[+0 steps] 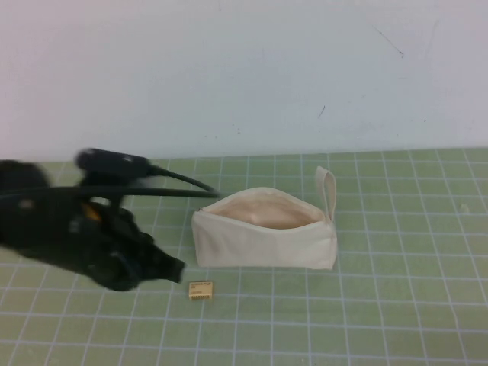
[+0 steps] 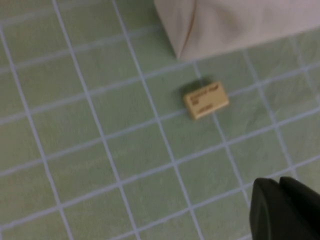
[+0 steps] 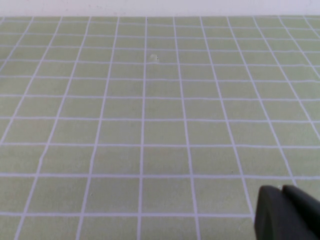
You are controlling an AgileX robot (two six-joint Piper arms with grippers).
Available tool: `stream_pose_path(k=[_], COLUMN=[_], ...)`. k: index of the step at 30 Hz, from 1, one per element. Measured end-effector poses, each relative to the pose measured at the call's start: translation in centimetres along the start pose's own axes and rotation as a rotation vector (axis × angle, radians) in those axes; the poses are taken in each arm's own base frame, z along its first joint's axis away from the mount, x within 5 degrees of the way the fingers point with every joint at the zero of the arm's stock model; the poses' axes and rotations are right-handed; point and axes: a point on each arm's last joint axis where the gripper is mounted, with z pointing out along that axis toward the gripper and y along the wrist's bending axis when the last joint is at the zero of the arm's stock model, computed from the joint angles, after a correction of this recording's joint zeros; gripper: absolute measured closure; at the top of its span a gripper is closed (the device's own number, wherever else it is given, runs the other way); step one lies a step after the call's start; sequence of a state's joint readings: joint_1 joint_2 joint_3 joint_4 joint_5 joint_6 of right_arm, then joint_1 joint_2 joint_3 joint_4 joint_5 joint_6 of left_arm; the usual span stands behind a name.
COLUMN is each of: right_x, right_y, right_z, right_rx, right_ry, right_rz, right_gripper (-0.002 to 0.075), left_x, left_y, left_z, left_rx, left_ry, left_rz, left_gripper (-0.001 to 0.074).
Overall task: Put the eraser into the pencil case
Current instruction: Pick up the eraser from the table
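Next, I move my left gripper to the small tan eraser (image 1: 200, 290) (image 2: 206, 100) in front of the pencil case's corner and close it there.
The small tan eraser (image 1: 201, 290) lies on the green grid mat just in front of the left front corner of the cream-white pencil case (image 1: 264, 238). The case stands unzipped, its peach lining showing, its loop strap (image 1: 329, 187) at the right end. My left gripper (image 1: 177, 269) is shut and empty, its tip just left of the eraser and well above the mat. In the left wrist view the eraser (image 2: 206, 100) lies beside the case's corner (image 2: 225, 25), with the shut fingertips (image 2: 280, 200) apart from it. My right gripper (image 3: 282, 200) is shut over bare mat, out of the high view.
The green grid mat (image 1: 396, 305) covers the table up to a white wall (image 1: 244, 69) at the back. A black cable (image 1: 183, 183) runs from the left arm toward the case's back left corner.
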State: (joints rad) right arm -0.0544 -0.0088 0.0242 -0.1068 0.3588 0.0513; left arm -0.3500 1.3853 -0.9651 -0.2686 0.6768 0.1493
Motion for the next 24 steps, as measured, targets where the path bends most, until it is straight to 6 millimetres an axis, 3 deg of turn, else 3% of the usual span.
stream_pose_path(k=[4, 7, 8, 14, 17, 24], right_x=[0.0, 0.0, 0.0, 0.0, 0.0, 0.0], right_y=[0.0, 0.0, 0.0, 0.0, 0.0, 0.0], right_z=[0.0, 0.0, 0.0, 0.0, 0.0, 0.0], right_rx=[0.000, 0.000, 0.000, 0.000, 0.000, 0.000], right_ry=[0.000, 0.000, 0.000, 0.000, 0.000, 0.000], right_rz=[0.000, 0.000, 0.000, 0.000, 0.000, 0.000], right_gripper=[0.0727, 0.0727, 0.0727, 0.0727, 0.0727, 0.0727], left_x=[-0.8, -1.3, -1.5, -2.4, -3.2, -4.1], left_y=[-1.2, -1.8, -1.8, -1.5, -1.5, -1.3], left_z=[3.0, 4.9, 6.2, 9.7, 11.4, 14.6], left_rx=[-0.062, -0.073, -0.078, -0.105, -0.107, -0.109], left_ry=[0.112, 0.148, 0.171, 0.255, 0.280, 0.348], left_rz=[-0.005, -0.022, -0.045, -0.073, -0.078, -0.090], left_gripper=[0.0731, 0.0666, 0.0562, 0.0209, 0.0169, 0.0176])
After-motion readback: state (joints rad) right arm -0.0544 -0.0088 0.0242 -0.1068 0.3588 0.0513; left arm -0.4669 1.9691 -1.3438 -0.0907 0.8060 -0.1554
